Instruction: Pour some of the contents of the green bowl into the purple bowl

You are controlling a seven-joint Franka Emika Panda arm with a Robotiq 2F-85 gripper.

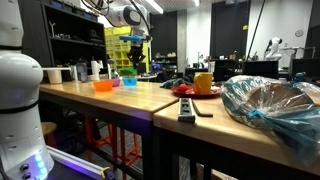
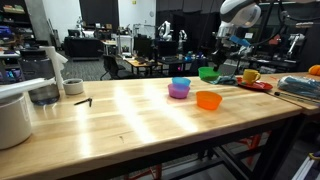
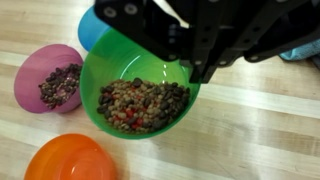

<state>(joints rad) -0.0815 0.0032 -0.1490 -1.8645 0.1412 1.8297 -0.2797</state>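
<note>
The green bowl, now behind the purple bowl, will be let go by my gripper on the table (image 1: 146, 84) next to the blue bowl, toward the red plate.
In the wrist view my gripper (image 3: 196, 64) comes in from the top and is shut on the far right rim of the green bowl (image 3: 135, 95). The bowl holds brown pellets with a few red bits and sits roughly level, overlapping the bowls around it. The purple bowl (image 3: 48, 78) is to its left on the table with a small heap of the same pellets. In an exterior view the green bowl (image 2: 208, 73) hangs under the gripper (image 2: 222, 55), behind and right of the purple bowl (image 2: 179, 92).
A blue bowl (image 3: 92, 28) sits behind the green one and next to the purple bowl (image 2: 181, 83). An orange bowl (image 3: 70, 160) is in front (image 2: 208, 100). A red plate with a yellow mug (image 2: 250, 76) stands further along the wooden table (image 2: 120, 120).
</note>
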